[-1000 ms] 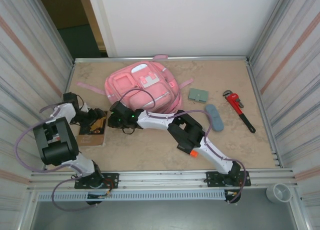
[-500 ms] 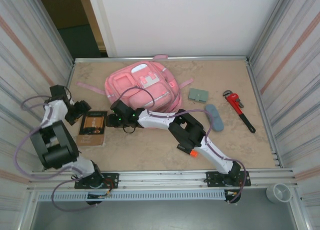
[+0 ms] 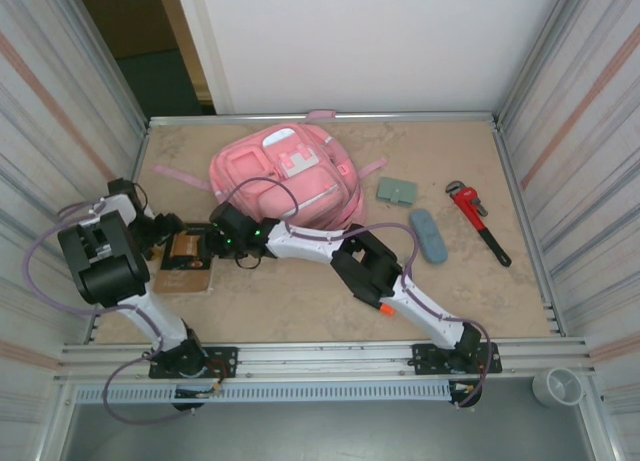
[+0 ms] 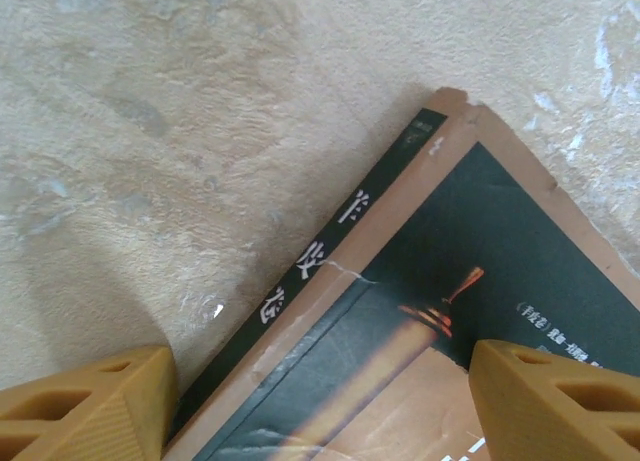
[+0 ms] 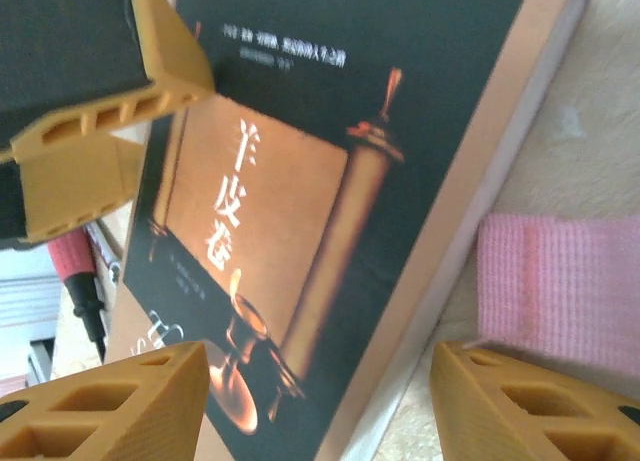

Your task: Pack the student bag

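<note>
The book's spine is close to the wall and leaves my left gripper little room, so I need to take the book's page edge [image 5: 455, 246] with my right gripper and pull the book toward the bag.
The pink student bag [image 3: 283, 176] lies flat at the back middle of the table. A dark book with an orange cover picture [image 3: 186, 262] lies flat in front of the bag's left side. My left gripper [image 3: 168, 234] is open at the book's far left corner, its fingers [image 4: 85, 409] set either side of the spine corner [image 4: 400, 281]. My right gripper [image 3: 207, 243] is open low over the book's right edge [image 5: 330, 211], facing the left gripper's fingers [image 5: 110, 111]. A pink strap [image 5: 560, 281] lies on the table just beside that edge.
Right of the bag lie a green wallet [image 3: 397, 190], a blue-grey case [image 3: 429, 236] and a red pipe wrench [image 3: 478, 221]. Striped fabric curtains close in both sides, and the left one hangs close to the left arm.
The left gripper swung out toward the left wall and has come back to the book's far left corner. The right gripper has slid left over the book's right edge.
</note>
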Available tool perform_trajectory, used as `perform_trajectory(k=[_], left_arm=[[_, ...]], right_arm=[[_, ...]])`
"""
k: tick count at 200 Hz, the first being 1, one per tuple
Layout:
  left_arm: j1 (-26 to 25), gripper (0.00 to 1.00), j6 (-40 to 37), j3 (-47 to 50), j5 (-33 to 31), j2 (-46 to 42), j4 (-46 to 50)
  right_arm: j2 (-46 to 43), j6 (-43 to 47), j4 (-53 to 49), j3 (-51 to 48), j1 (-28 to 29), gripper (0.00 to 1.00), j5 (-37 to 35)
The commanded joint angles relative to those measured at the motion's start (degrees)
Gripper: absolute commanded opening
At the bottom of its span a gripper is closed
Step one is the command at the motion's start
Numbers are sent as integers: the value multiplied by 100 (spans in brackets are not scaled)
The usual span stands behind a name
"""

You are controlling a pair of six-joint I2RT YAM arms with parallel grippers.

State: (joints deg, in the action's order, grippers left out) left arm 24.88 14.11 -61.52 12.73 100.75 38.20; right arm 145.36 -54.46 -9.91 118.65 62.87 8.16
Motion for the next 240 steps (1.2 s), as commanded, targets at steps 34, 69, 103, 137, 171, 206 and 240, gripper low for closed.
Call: perform_trajectory(k=[34,69,103,137,171,206,240], left_arm=[[-598,75,46,498,1374,-6,294],[-810,74,214,861,1694,-413,267],[-1105,73,326,1078,1703,-913,402],[-1271,74,641,1361,1544,-1246,273],[-1282,74,824,1647,1412,-1674,100],[-1326,75,866,1825,1502,-1907,-12],[-1416,75,867,1835,1513,-2006,-67]], right_arm=[[-358,4,-69,-869,-160,59,-399],[-961,129,230,-1749,-325,56,-394],[-1436,348,183,-2278,-477,53,-378],[-1534,395,107,-2662,-445,47,-381],[-1567,526,19,-2793,-368,34,-459],[-1360,760,117,-2545,-322,19,-198],[-1355,1169,336,-2419,-350,0,205]])
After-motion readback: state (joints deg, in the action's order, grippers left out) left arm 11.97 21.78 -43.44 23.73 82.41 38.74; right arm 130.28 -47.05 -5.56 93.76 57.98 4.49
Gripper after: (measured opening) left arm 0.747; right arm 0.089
